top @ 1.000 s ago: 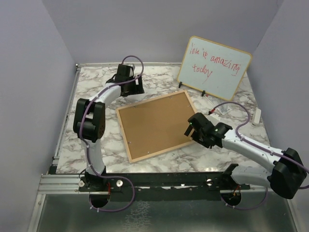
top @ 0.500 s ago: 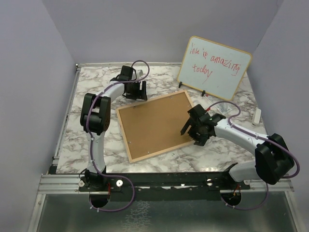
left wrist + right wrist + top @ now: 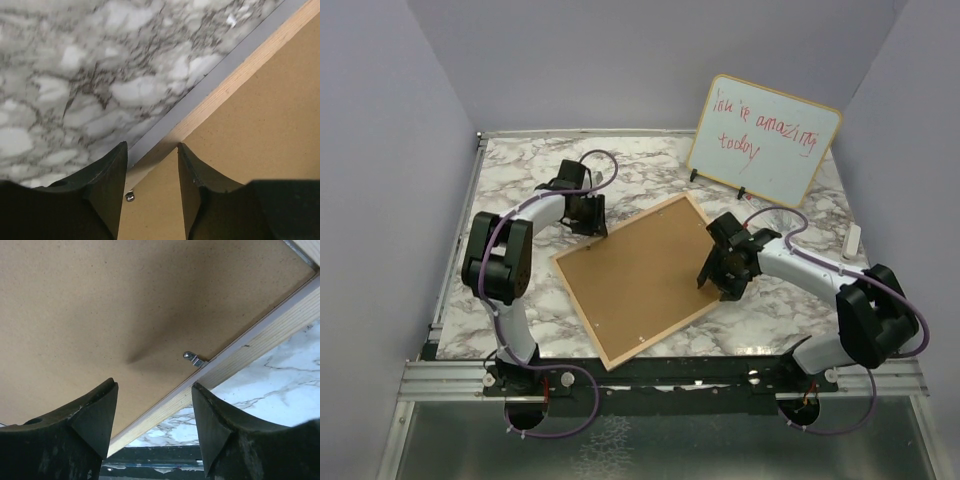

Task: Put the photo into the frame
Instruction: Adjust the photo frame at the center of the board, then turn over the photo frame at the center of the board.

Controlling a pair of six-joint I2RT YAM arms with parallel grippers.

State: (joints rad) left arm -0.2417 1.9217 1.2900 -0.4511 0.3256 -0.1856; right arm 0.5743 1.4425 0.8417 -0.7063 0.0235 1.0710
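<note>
Next, my left gripper leaves the far bar and takes the near bar's free part [image 3: 658, 341], since only my right gripper is at the near bar, still open and close to its end.
The frame [image 3: 578, 311] is back side up, its light wood rail around a brown backing board [image 3: 635, 270]. It sits askew, its near corner over the table's front edge. My left gripper [image 3: 585, 222] is on the far left rail. In the left wrist view that gripper [image 3: 152, 147] straddles the wood rail [image 3: 240, 75], both fingers against it. My right gripper [image 3: 713, 272] is on the right rail. In the right wrist view it [image 3: 154, 385] is open across the rail [image 3: 260, 347], the marble well below. The photo is not visible.
A wood-rimmed whiteboard [image 3: 765, 140] with red writing leans at the back right. A small white object [image 3: 853, 240] lies at the right table edge. Metal turn clips [image 3: 194, 358] hold the backing. Grey walls enclose the marble table [image 3: 520, 170].
Both arms came onto the frame's rails and their jaws narrowed. The frame turned counter-clockwise and its near corner moved out over the front edge.
</note>
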